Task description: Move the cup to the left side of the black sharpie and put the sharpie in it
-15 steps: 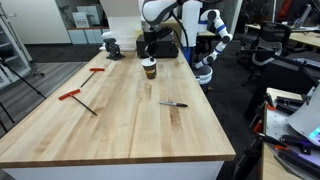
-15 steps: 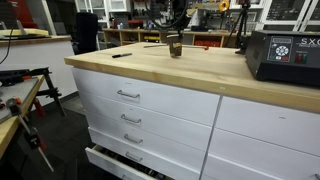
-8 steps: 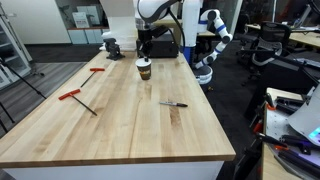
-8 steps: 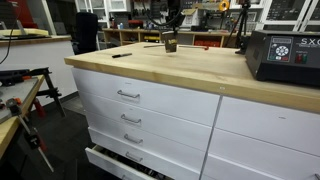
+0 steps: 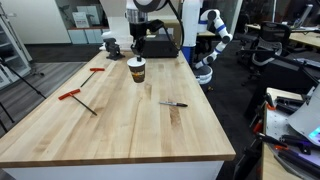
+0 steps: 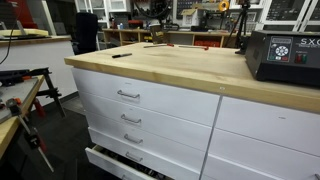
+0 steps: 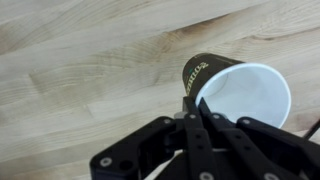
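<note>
The cup, still over the far part of the table, will be put down by my gripper between the black sharpie and the nearer red-handled tool [image 5: 139,121], a little toward the front edge of the table.
The cup [image 5: 137,70], dark brown with a white rim, hangs from my gripper [image 5: 137,58] over the far part of the wooden table [image 5: 120,125]. In the wrist view the cup [image 7: 245,95] shows its open white inside, and my gripper [image 7: 191,102] is shut on its rim at the left edge. The black sharpie [image 5: 173,103] lies flat on the table, nearer the front and to the right of the cup. It also shows as a dark sliver in an exterior view [image 6: 121,55]. The cup is large enough to make out in that view.
Two red-handled T-shaped tools [image 5: 97,70] [image 5: 72,96] lie on the left of the table. A small dark vise [image 5: 111,45] and a black box [image 5: 160,46] stand at the far end. The box also appears on the counter [image 6: 283,55].
My gripper has carried the cup leftwards across the far part of the table, away from the black box. The sharpie has not moved.
</note>
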`<state>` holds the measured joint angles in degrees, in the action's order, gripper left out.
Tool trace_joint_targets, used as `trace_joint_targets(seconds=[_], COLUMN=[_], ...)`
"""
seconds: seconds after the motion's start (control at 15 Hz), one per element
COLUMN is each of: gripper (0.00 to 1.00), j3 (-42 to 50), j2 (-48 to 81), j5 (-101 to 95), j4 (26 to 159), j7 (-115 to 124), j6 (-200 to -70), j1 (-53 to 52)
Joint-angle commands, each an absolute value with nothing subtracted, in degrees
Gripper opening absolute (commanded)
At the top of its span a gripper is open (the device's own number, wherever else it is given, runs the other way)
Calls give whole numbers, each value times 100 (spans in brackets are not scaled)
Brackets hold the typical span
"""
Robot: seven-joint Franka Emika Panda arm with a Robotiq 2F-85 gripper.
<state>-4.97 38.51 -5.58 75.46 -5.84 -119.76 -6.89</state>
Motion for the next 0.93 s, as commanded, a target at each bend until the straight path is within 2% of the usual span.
trace_joint_targets(seconds=[0.0, 0.87], gripper=[1, 1], j3=[-667, -1245], j2=[3188, 2870], j5=[-507, -327], j4=[8560, 9551], j7=[-751, -929], j6=[-12373, -12815], j1=[-790, -1142])
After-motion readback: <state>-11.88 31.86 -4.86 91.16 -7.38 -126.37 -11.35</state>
